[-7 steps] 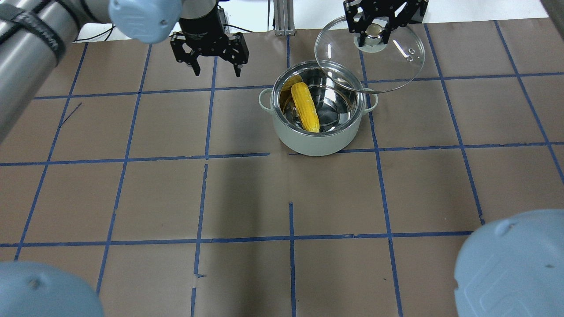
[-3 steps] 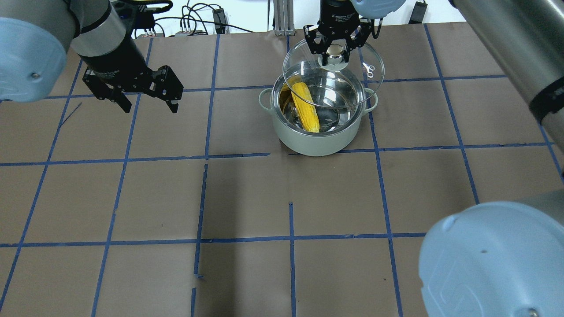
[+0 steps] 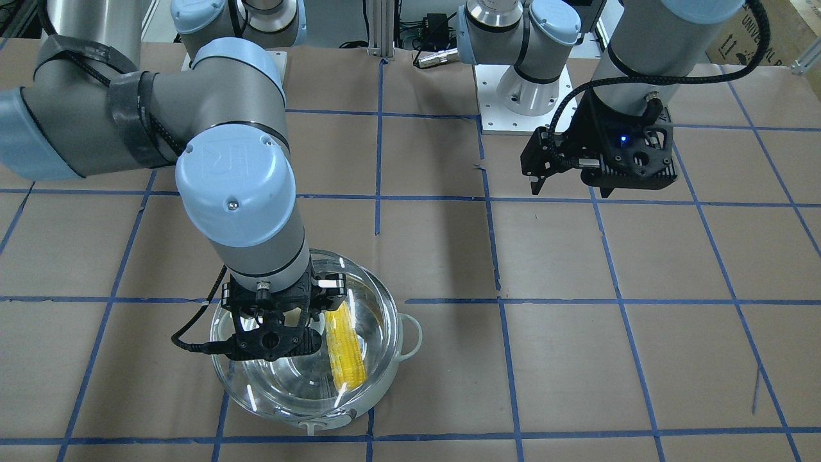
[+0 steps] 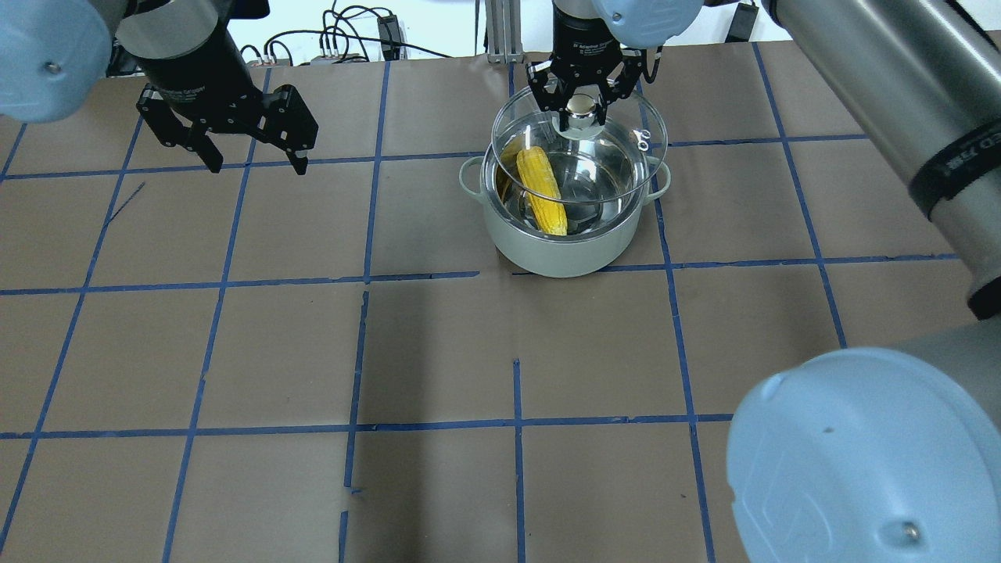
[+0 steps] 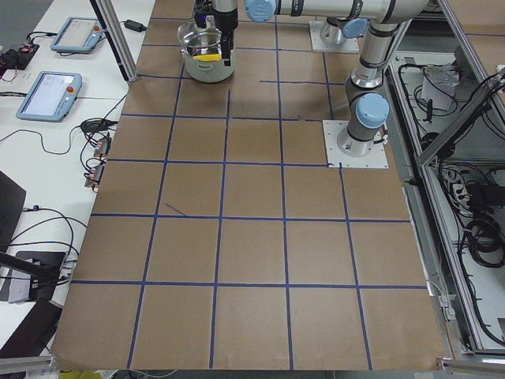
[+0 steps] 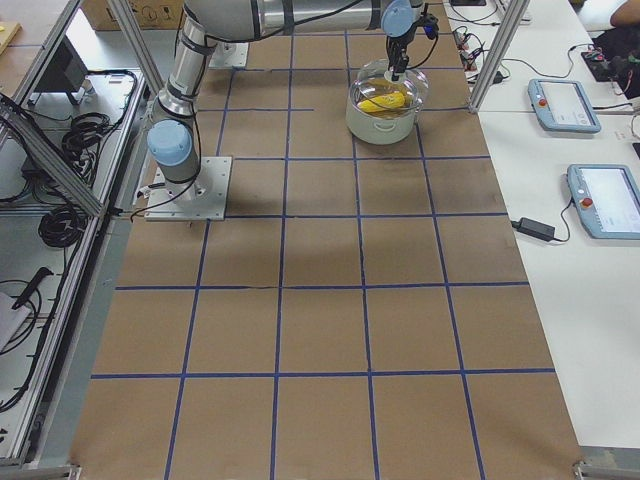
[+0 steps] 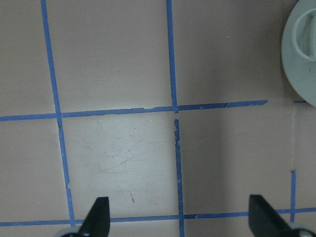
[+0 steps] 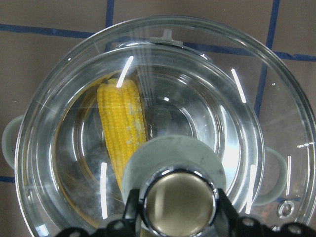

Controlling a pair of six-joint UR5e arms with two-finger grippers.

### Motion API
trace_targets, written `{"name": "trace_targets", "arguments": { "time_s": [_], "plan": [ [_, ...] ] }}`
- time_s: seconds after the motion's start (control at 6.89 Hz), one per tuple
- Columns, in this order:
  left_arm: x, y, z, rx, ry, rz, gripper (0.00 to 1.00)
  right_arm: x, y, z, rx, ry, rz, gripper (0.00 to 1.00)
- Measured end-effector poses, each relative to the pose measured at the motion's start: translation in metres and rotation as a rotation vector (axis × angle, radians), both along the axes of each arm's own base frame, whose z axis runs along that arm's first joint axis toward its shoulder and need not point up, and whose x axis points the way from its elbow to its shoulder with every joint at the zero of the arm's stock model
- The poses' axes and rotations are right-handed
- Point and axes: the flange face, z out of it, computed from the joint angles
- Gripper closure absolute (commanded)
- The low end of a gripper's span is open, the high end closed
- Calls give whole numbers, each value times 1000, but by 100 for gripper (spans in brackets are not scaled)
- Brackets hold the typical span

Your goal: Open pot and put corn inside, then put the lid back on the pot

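Observation:
Next, my right gripper lets go of the clear glass lid on the pale mint pot's rim [image 3: 317,337] [image 8: 146,155], covering the yellow corn.
The pale mint pot [image 4: 563,250] stands at the table's far centre, with the yellow corn [image 4: 541,191] lying inside it. My right gripper [image 4: 580,105] is shut on the knob [image 8: 177,197] of the clear glass lid [image 4: 618,152] and holds it just above the pot's rim, roughly centred. The right wrist view shows the corn [image 8: 123,128] through the lid [image 8: 237,98]. The front view shows the lid [image 3: 295,378] and corn [image 3: 346,350] too. My left gripper [image 4: 256,160] is open and empty, well to the left of the pot. Its wrist view shows the pot's edge [image 7: 301,59].
The table [image 4: 438,352] is covered in brown paper with a blue tape grid. Cables and a metal post [image 4: 500,31] sit at the far edge. My right arm's elbow [image 4: 860,461] fills the near right corner of the overhead view.
My right gripper has carried the lid from the pot's far right to over the pot and lowered it. My left gripper has moved left, away from the pot.

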Motion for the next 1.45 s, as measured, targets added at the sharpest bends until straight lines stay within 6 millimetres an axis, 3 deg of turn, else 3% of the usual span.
{"name": "trace_targets", "arguments": {
  "time_s": [0.44, 1.45],
  "plan": [
    [-6, 16, 5, -9, -8, -34, 0, 12, 6, -11, 19, 1, 17, 82],
    [20, 22, 19, -55, 10, -3, 0, 16, 11, -30, 31, 4, 24, 82]
  ]
}}
